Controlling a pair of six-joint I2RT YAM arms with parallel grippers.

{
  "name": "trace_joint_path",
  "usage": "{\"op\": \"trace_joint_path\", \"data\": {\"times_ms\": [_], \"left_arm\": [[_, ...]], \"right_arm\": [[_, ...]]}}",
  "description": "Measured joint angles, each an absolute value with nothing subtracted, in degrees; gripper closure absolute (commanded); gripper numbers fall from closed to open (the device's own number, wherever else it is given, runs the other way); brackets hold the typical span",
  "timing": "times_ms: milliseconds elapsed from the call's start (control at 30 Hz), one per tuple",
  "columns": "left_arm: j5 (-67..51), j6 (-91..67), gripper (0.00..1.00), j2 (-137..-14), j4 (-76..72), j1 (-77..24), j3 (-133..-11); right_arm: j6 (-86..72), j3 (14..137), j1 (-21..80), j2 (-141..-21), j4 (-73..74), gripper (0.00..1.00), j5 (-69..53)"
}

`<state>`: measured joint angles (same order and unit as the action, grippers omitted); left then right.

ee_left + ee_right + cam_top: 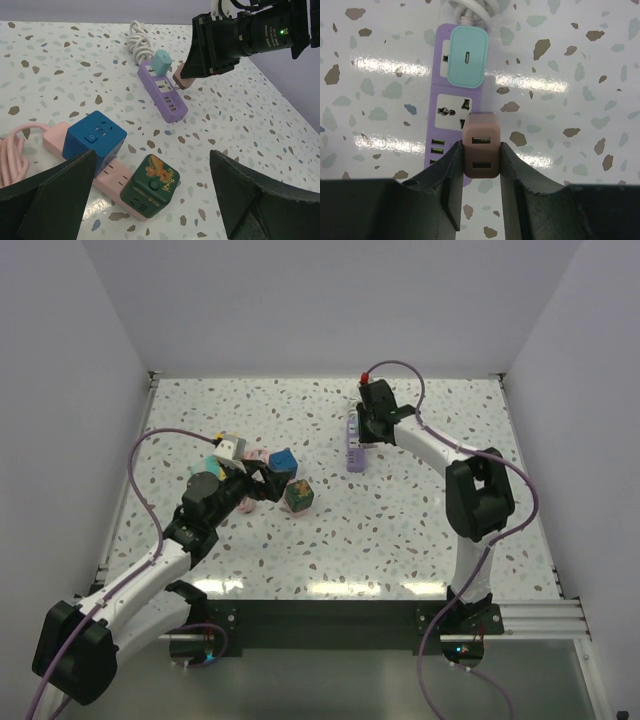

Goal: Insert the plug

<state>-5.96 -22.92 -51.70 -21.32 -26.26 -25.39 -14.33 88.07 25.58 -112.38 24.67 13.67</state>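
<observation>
I will use my right gripper to release the brownish-pink plug in the purple power strip's middle socket [359, 437] [454, 112], beside the teal plug.
My right gripper [480, 152] is shut on a brownish-pink USB charger plug [480, 144], its two USB ports facing the camera. The plug hangs tilted over the right edge of the purple power strip [436, 90], next to its free middle socket [452, 107]; its prongs are hidden. A teal plug [466, 55] sits in the strip's far socket. In the left wrist view the same plug [181, 79] nearly touches the strip [170, 107]. My left gripper [152, 162] stands wide open above the green cube [150, 186], holding nothing.
A pink power strip [112, 179] carries a blue cube adapter [95, 137] and the green cube, with its pink cable [10, 150] coiled at the left. The purple strip's white cable [139, 40] is bundled at the far end. White walls enclose the table [400, 530].
</observation>
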Motion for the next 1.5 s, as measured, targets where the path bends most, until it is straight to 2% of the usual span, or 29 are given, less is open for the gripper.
{"op": "trace_joint_path", "data": {"times_ms": [500,1500], "left_arm": [[-5.74,-22.90,0.00,-53.84,-21.32,-26.26,-25.39],[-5.74,-22.90,0.00,-55.13,-21.30,-26.26,-25.39]], "right_arm": [[-15.55,88.49,24.08,-112.51,23.64,1.00,7.88],[-17.63,88.95,24.75,-114.39,21.02,1.00,9.13]]}}
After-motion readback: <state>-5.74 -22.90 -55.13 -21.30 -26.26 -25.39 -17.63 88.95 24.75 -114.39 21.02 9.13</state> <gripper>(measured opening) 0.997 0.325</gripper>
